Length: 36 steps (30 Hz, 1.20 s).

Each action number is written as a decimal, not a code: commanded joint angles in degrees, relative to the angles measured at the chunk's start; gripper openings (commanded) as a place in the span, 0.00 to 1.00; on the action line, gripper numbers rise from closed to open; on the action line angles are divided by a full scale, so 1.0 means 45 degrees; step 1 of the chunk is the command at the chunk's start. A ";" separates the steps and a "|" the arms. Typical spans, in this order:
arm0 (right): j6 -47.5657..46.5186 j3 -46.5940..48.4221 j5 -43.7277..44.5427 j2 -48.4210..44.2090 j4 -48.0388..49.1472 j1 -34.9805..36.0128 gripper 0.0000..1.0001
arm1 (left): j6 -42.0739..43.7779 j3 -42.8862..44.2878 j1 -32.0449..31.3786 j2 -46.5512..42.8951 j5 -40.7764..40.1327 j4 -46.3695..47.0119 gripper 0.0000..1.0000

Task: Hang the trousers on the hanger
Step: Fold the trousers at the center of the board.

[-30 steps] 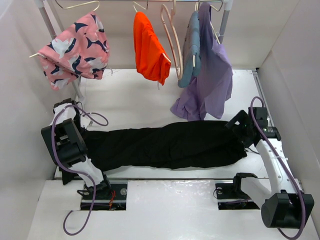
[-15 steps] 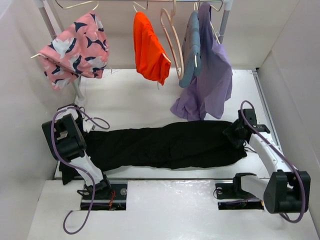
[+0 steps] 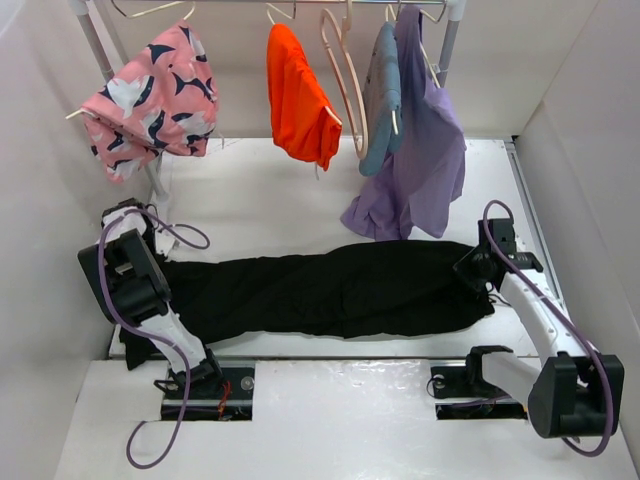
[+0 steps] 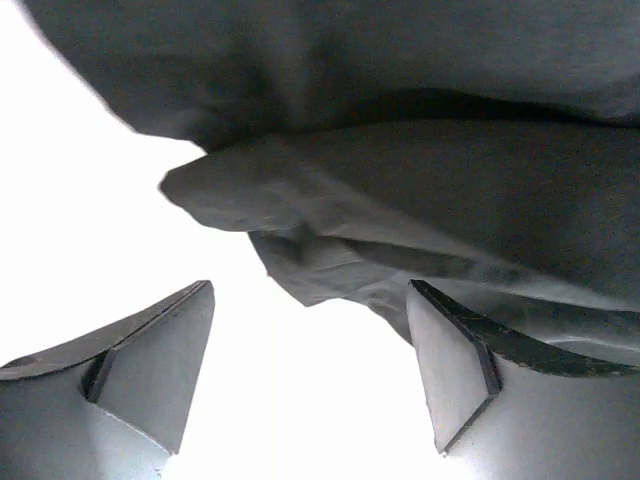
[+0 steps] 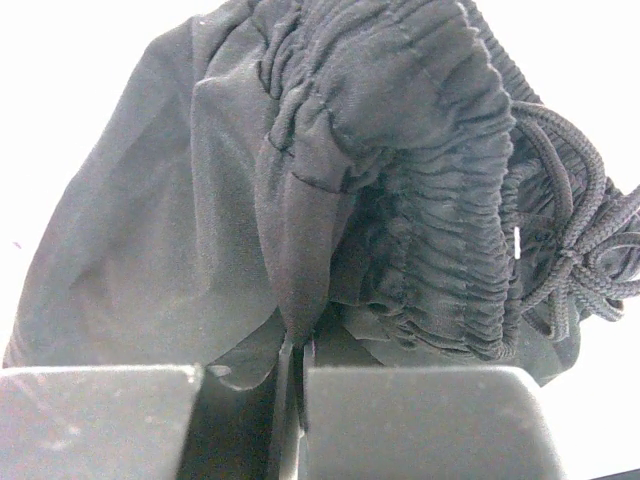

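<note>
The crumpled leg end of the trousers lies beyond my left gripper's open fingers, so my left gripper will pinch the leg end's lower fold (image 4: 315, 278) and pull the legs straight.
The black trousers (image 3: 330, 290) lie flat across the table, waist to the right and legs to the left. My right gripper (image 5: 297, 372) is shut on a fold of the gathered waistband (image 5: 420, 150), beside its drawstring (image 5: 580, 240); in the top view it sits at the waist end (image 3: 472, 268). My left gripper (image 4: 311, 285) stands open at the leg ends (image 4: 300, 250), with only white table between its fingers. The pale beige hanger (image 3: 325, 40) hangs bare on the rail at the back, between the orange and grey-blue garments.
On the rail hang a pink patterned garment (image 3: 150, 95), an orange one (image 3: 298, 95), a grey-blue one (image 3: 380, 100) and a lilac one (image 3: 425, 150) whose hem reaches the table just behind the trousers. White walls close in both sides.
My right gripper has moved onto the waistband and shut on it. My left gripper, shut half a second ago, stands open again at the leg ends, and its arm has shifted slightly.
</note>
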 commanded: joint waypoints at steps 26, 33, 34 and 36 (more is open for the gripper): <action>-0.0897 0.1064 0.0995 -0.0922 -0.0570 0.0370 0.00 | 0.0377 0.0212 0.1264 0.1049 0.2033 -0.1036 0.48; -0.0897 0.1338 0.1132 -0.0922 -0.0803 0.0370 0.00 | 0.0221 0.0388 0.1381 0.1420 0.1897 -0.0919 0.00; -0.0897 0.1454 0.1132 -0.0922 -0.0805 0.0370 0.00 | 0.0221 0.0640 0.1381 0.1246 0.1897 -0.1054 0.00; -0.1014 0.1610 0.1249 -0.1039 -0.0922 0.0370 0.00 | 0.0221 0.0992 0.1381 0.1071 0.1761 -0.1055 0.00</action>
